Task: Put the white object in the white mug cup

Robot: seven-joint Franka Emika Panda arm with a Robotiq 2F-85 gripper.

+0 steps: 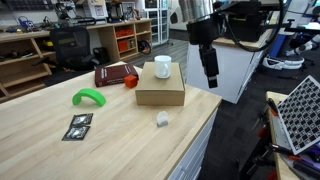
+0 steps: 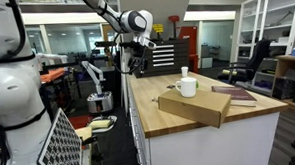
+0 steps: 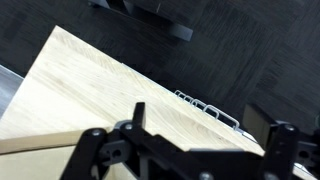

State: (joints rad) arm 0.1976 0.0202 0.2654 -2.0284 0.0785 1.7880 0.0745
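Observation:
My gripper is due to move next. It should go to the top of the tiny white object (image 1: 163, 115) in front of the cardboard box and close there.
The white mug (image 1: 162, 67) stands upright on a cardboard box (image 1: 160, 92) on the wooden table; both exterior views show it (image 2: 187, 87). The tiny white object (image 1: 162, 119) lies on the tabletop in front of the box, close to the table's edge. My gripper (image 1: 210, 76) hangs in the air beyond the table's edge, beside the box and above table height, apart from both things. It is open and empty. In the wrist view the two fingers (image 3: 210, 135) frame the table's edge and the dark floor beyond it; neither the mug nor the white object shows there.
A green curved piece (image 1: 88, 97) and two black packets (image 1: 78, 126) lie on the table. A dark red book (image 1: 115, 75) lies behind the box. Metal drawer handles sit on the cabinet side at the table's edge, below the gripper.

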